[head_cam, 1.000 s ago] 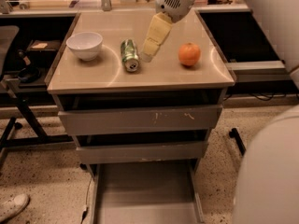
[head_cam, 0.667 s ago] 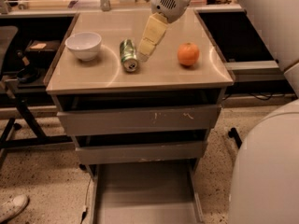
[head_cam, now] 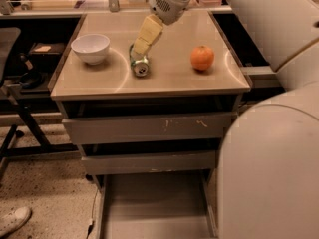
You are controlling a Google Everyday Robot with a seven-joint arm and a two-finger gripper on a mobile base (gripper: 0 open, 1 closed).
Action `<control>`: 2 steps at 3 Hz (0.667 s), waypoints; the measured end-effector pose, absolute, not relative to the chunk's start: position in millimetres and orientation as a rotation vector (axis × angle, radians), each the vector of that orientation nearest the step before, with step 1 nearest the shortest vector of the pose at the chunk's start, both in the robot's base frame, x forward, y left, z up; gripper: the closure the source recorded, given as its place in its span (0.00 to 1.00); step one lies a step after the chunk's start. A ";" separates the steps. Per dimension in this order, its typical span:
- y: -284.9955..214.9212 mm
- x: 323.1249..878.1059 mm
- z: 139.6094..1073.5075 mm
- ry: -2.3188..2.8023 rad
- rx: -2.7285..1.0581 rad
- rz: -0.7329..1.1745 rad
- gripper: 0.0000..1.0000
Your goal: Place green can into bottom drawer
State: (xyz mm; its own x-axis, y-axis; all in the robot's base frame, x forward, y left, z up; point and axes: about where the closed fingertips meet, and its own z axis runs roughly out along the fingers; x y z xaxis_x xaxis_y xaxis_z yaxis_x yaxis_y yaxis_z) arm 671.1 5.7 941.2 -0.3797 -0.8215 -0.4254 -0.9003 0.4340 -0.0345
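The green can lies between the bowl and the orange, so my gripper needs to move to the middle of the green can (head_cam: 139,59) and close on it there.
The green can (head_cam: 139,65) lies on its side on the beige cabinet top (head_cam: 169,78), silver end toward me, between the bowl and the orange. My gripper (head_cam: 142,45) reaches down from the upper middle, its yellowish fingers (head_cam: 147,33) right over the can's far end and hiding that part of it. The bottom drawer (head_cam: 154,208) is pulled out below, a shallow grey tray with nothing in it. The two upper drawers (head_cam: 149,128) are pushed in.
A white bowl (head_cam: 90,48) stands at the left of the top and an orange (head_cam: 202,58) at the right. My white arm and body (head_cam: 269,153) fill the right side. A chair base (head_cam: 20,108) stands on the speckled floor at the left.
My gripper has moved left and down toward the can, from beside its right side to over its far end. The can has not moved.
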 end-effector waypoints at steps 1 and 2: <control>25.0 705.1 915.3 2.405 -1.387 0.268 0.00; 25.9 707.0 914.0 2.403 -1.385 0.270 0.00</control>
State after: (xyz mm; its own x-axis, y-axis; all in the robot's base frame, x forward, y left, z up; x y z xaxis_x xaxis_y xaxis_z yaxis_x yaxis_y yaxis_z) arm 707.0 25.9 914.0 -0.4591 -0.7969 -0.3927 -0.8641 0.5031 -0.0107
